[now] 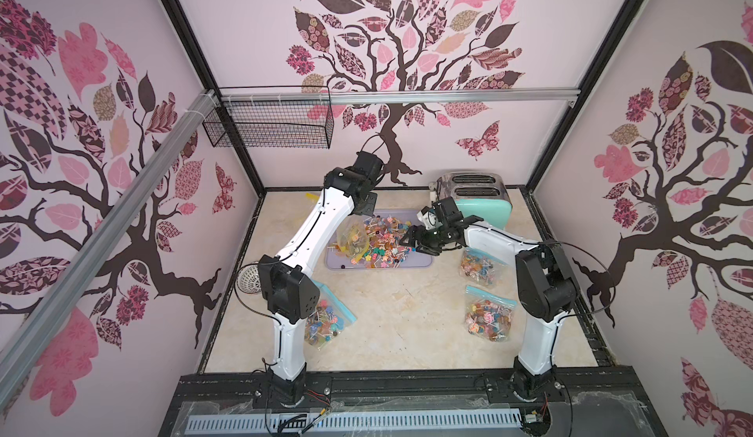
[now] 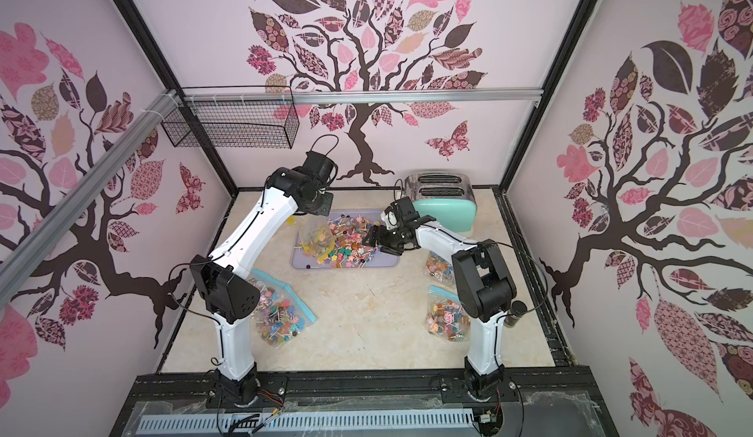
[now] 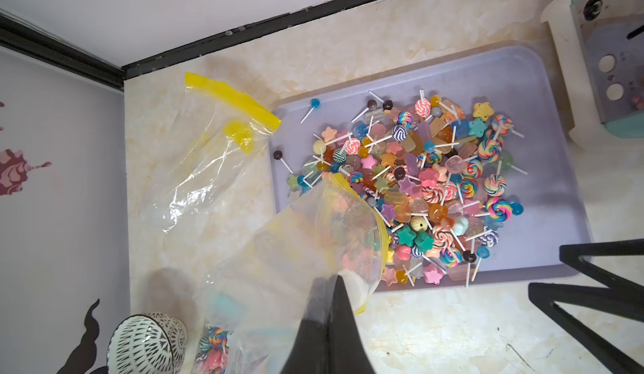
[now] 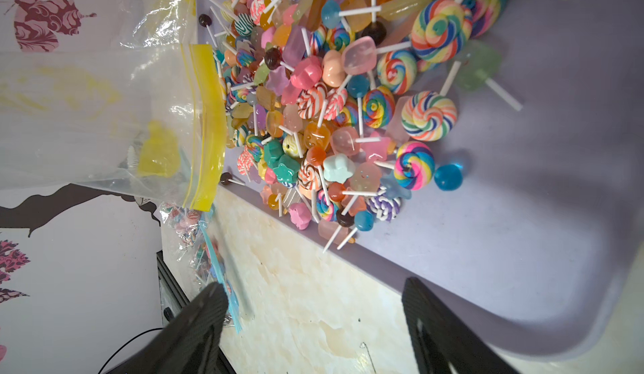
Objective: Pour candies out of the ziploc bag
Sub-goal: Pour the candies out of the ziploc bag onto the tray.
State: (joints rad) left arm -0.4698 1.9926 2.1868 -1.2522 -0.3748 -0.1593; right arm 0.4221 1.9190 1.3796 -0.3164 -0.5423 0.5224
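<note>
I should next move my right gripper to the hanging ziploc bag's side edge (image 1: 367, 241) (image 4: 140, 182), just above its yellow zip, and close it there.
My left gripper (image 3: 336, 278) is shut on a corner of a clear ziploc bag (image 3: 313, 243) with a yellow zip. The bag (image 1: 353, 238) hangs mouth-down over the left part of a purple tray (image 1: 419, 260). The candies (image 1: 387, 239) lie heaped on the tray (image 3: 522, 86): small bright lollipops and sweets (image 3: 418, 180) on white sticks. A few show through the bag's film; I cannot tell whether they are inside it. My right gripper (image 1: 411, 240) hovers open by the tray's near edge, right of the heap (image 4: 331, 111). Nothing is between that gripper's (image 4: 313, 283) fingers.
An empty yellow-zip bag (image 3: 209, 152) lies on the table left of the tray. Filled blue-zip bags lie at the front left (image 1: 326, 325), front right (image 1: 489, 317) and right (image 1: 478, 268). A mint toaster (image 1: 481, 203) stands at the back, right of the tray, and a patterned white cup (image 1: 249, 278) at the left.
</note>
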